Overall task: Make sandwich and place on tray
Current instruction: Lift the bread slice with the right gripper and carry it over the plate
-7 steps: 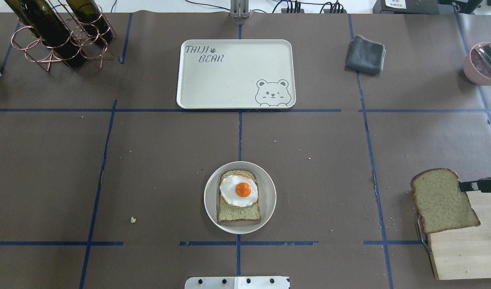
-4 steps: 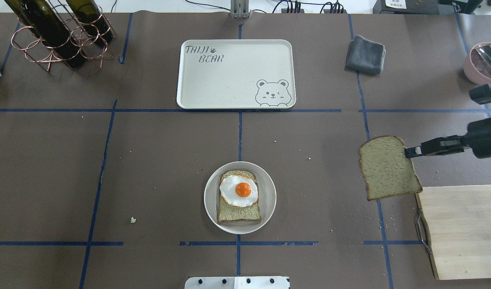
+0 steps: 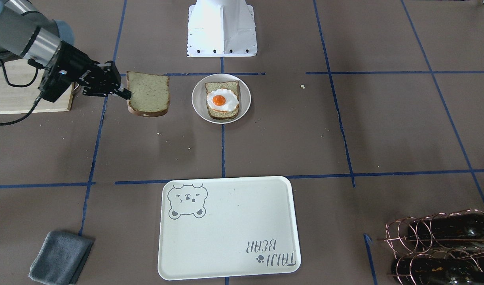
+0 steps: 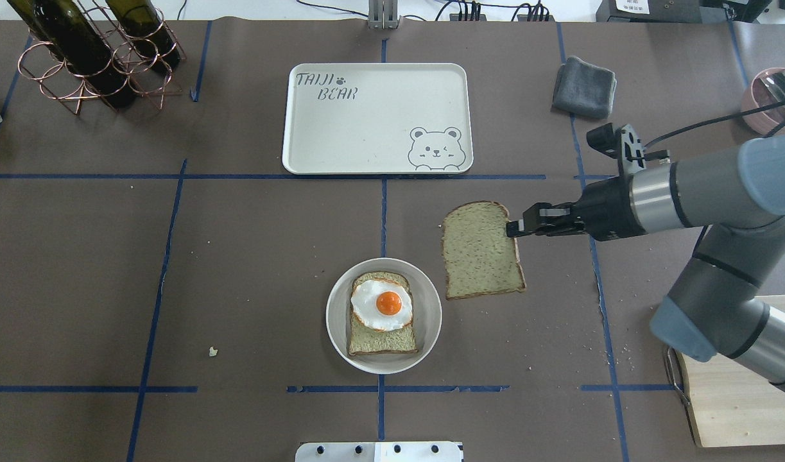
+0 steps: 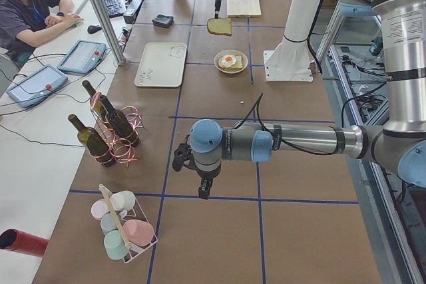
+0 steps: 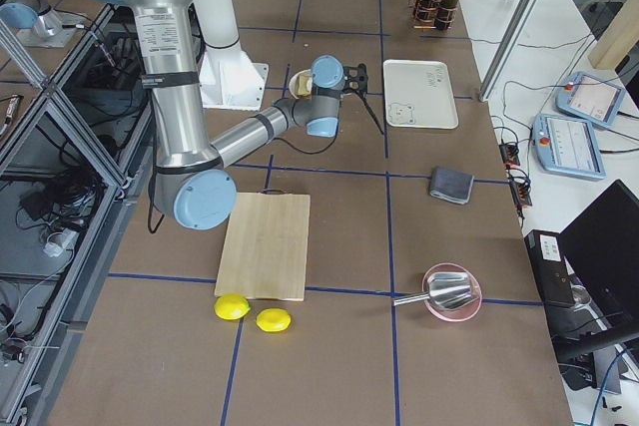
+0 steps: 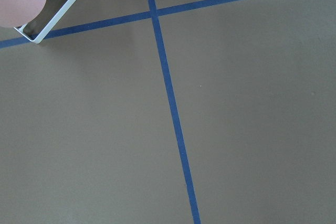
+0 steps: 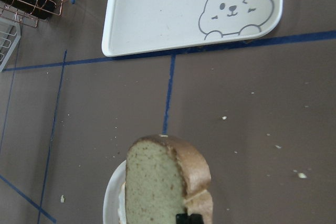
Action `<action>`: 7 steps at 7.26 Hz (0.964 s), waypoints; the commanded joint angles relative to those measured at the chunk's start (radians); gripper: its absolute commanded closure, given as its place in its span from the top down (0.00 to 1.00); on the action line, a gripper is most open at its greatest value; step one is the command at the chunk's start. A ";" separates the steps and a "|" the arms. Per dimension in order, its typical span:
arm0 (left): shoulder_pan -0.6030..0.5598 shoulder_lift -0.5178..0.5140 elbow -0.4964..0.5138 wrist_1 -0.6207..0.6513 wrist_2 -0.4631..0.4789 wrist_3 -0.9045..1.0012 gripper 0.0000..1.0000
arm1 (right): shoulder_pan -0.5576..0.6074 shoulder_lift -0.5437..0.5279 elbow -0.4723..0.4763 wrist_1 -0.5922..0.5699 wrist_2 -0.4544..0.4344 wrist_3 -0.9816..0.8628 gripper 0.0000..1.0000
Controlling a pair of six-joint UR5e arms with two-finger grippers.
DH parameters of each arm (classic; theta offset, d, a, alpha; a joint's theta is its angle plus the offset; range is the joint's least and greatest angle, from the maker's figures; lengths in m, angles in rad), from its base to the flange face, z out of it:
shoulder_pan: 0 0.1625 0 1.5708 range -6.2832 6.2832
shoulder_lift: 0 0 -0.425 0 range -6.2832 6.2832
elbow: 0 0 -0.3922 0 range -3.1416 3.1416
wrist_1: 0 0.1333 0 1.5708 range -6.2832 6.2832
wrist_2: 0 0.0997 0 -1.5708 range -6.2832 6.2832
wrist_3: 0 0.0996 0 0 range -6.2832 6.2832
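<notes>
My right gripper is going to let go of the tan bread slice on top of the fried egg on the white plate point(image 3: 219, 95).
My right gripper point(image 4: 514, 228) is shut on the edge of a tan bread slice point(image 4: 482, 250) and holds it in the air just right of the white plate point(image 4: 431, 321). The plate carries the other bread slice point(image 4: 382, 343) with a fried egg point(image 4: 384, 303) on top. The held slice also shows in the front view point(image 3: 148, 94) and the right wrist view point(image 8: 163, 182). The cream bear tray point(image 4: 366, 128) lies bare at the far centre. My left gripper point(image 5: 205, 191) shows only in the left side view, far from the food; I cannot tell its state.
A wooden cutting board point(image 4: 739, 410) lies at the near right under my right arm. A grey cloth point(image 4: 583, 86) and a pink bowl point(image 4: 764, 96) sit at the far right. A copper rack with wine bottles point(image 4: 97, 58) stands at the far left.
My right arm has carried the bread slice left and away from the cutting board, to a spot beside the plate. The plate, egg and tray have not moved.
</notes>
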 commanded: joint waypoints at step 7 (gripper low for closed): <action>0.001 -0.006 0.010 -0.001 0.000 -0.001 1.00 | -0.330 0.193 -0.046 -0.227 -0.402 0.010 0.00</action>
